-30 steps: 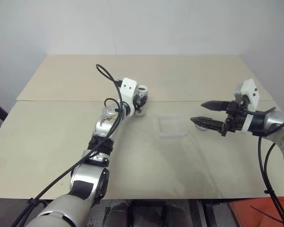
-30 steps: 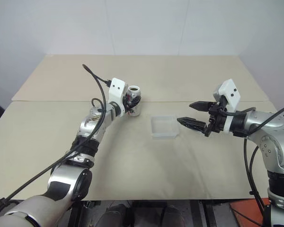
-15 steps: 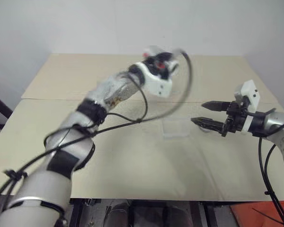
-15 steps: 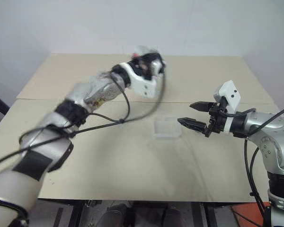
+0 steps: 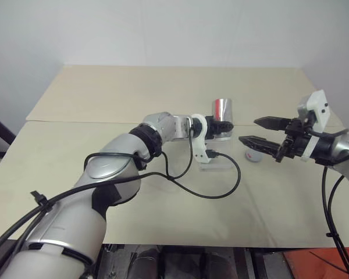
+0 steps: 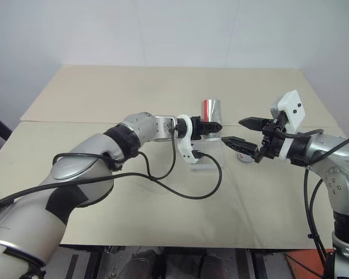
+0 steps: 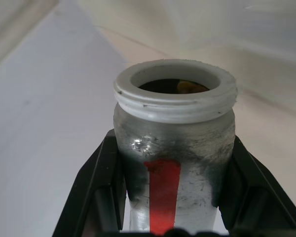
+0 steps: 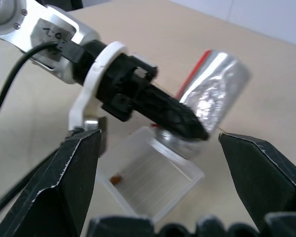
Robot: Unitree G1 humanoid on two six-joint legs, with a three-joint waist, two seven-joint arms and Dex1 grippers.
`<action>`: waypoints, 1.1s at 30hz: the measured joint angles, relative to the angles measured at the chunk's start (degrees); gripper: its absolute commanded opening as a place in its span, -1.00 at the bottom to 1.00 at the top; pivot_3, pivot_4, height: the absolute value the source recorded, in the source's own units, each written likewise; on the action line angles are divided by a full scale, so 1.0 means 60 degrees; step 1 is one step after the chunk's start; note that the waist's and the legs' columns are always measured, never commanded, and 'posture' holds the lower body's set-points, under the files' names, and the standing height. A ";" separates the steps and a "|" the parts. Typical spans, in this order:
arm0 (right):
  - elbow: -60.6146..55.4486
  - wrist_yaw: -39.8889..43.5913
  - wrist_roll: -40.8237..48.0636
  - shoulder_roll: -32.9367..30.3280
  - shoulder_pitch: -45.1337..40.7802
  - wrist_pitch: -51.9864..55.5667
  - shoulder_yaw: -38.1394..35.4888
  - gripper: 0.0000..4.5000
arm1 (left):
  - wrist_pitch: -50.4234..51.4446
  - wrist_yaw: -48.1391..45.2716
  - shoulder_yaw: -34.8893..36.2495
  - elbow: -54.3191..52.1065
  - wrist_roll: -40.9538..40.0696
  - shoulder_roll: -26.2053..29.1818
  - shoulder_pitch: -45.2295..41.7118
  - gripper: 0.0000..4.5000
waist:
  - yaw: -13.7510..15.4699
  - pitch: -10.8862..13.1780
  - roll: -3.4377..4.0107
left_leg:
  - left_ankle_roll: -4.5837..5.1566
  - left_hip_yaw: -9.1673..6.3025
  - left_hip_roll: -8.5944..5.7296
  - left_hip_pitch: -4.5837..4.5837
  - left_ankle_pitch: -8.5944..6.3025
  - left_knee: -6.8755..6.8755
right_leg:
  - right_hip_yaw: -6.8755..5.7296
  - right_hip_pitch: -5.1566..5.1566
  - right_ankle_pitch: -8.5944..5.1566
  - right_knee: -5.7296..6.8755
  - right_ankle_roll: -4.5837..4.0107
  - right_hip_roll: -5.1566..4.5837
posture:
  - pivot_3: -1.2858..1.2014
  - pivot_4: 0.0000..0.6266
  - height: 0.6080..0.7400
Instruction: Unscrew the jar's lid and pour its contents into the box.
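Observation:
My left gripper should set the jar down upright on the table (image 5: 170,149) next to the box, opposite the lid.
My left gripper (image 5: 223,128) is shut on the jar (image 5: 223,110), a silvery cylinder with a red stripe. The jar hangs tipped over the box (image 5: 217,162), base up and open mouth down. In the left wrist view the jar (image 7: 175,163) shows a white threaded rim with dark contents inside, between the black fingers (image 7: 96,187). In the right wrist view a small brown piece (image 8: 117,180) lies in the clear box (image 8: 155,187). My right gripper (image 5: 253,131) stands open just right of the jar, holding nothing. The lid (image 5: 253,156) lies on the table under it.
A black cable (image 5: 221,189) from my left arm loops over the table in front of the box. The beige tabletop (image 5: 163,87) stretches behind the box, with a seam running across its width. A white wall stands behind the table.
My left arm has swung the jar from the left of the box up and across to above it, tipping the mouth downward. The right gripper stays open in much the same place.

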 measured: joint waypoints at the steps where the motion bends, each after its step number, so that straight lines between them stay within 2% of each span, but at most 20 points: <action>1: -0.0008 -0.0009 0.0004 0.0000 0.0000 0.0005 0.0000 0.96 | -0.0025 0.0049 0.0000 0.0005 0.0011 0.0003 -0.0003 -0.11 | -0.0012 0.0000 0.0000 | 0.0000 -0.0004 0.0000 0.0002 0.0000 0.0000 | 0.0002 0.0000 0.0000 0.0003 0.0000 0.0000 | 0.03 -0.52 1.00; 6: 0.0000 -0.0016 0.0003 -0.0001 -0.0092 0.0006 0.0001 0.96 | -0.0061 0.0013 0.0049 0.0035 -0.0167 0.0131 0.0039 -0.11 | -0.0027 0.0000 0.0000 | 0.0000 -0.0008 0.0001 0.0005 0.0000 0.0002 | 0.0002 -0.0001 0.0000 0.0014 -0.0001 0.0000 | 0.03 -0.52 1.00; 12: 0.0212 0.0075 -0.0020 -0.0005 -0.0207 0.0005 0.0046 0.96 | -0.0247 -0.0666 0.1147 0.0138 -0.1344 0.0739 0.0553 -0.11 | -0.0032 -0.0001 0.0001 | 0.0000 -0.0008 0.0002 0.0005 0.0000 0.0009 | 0.0003 -0.0001 0.0000 0.0018 -0.0001 0.0000 | 0.03 -0.52 1.00; 17: 0.0524 0.0231 -0.0072 -0.0016 -0.0470 -0.0002 0.0216 0.96 | -0.0438 -0.2032 0.3004 0.0049 -0.3435 0.1075 0.1349 -0.11 | -0.0033 -0.0002 0.0004 | 0.0000 -0.0008 0.0007 0.0005 0.0000 0.0023 | 0.0002 0.0000 0.0000 0.0022 0.0000 0.0000 | 0.03 -0.52 1.00; 21: 0.0632 0.0341 -0.0103 -0.0018 -0.0634 -0.0023 0.0308 0.96 | -0.0365 -0.4592 0.5430 -0.0732 -0.6776 0.1067 0.2870 -0.11 | -0.0082 -0.0004 0.0007 | -0.0002 -0.0004 0.0012 0.0006 0.0002 0.0033 | -0.0001 0.0001 0.0000 0.0028 0.0000 0.0000 | 0.03 -0.52 1.00; 23: 0.0732 0.0397 -0.0102 -0.0016 -0.0655 -0.0024 0.0321 0.96 | 0.0119 -0.5590 0.6354 -0.1260 -0.8099 0.0938 0.3497 -0.11 | -0.0098 -0.0004 0.0006 | -0.0002 -0.0008 0.0013 0.0002 0.0002 0.0044 | -0.0004 0.0002 0.0000 0.0034 0.0000 0.0000 | 0.03 -0.52 1.00; 27: 0.0795 0.0423 -0.0091 0.0045 -0.0741 -0.0024 0.0367 0.96 | 0.2431 -0.7291 0.8268 -0.2909 -1.0747 0.0494 0.4408 -0.11 | -0.0171 -0.0004 0.0007 | -0.0003 -0.0014 0.0012 0.0010 0.0001 0.0059 | -0.0003 0.0016 0.0000 0.0046 0.0000 0.0000 | 0.03 -0.52 1.00; 33: 0.0816 0.0491 -0.0073 0.0042 -0.0688 -0.0023 0.0383 0.96 | 0.5992 -0.8089 0.9992 -0.5426 -1.3140 0.0118 0.5827 -0.11 | -0.0284 -0.0005 0.0009 | -0.0003 -0.0015 0.0012 0.0032 0.0001 0.0058 | 0.0012 0.0023 0.0000 0.0063 0.0000 0.0000 | 0.03 -0.52 1.00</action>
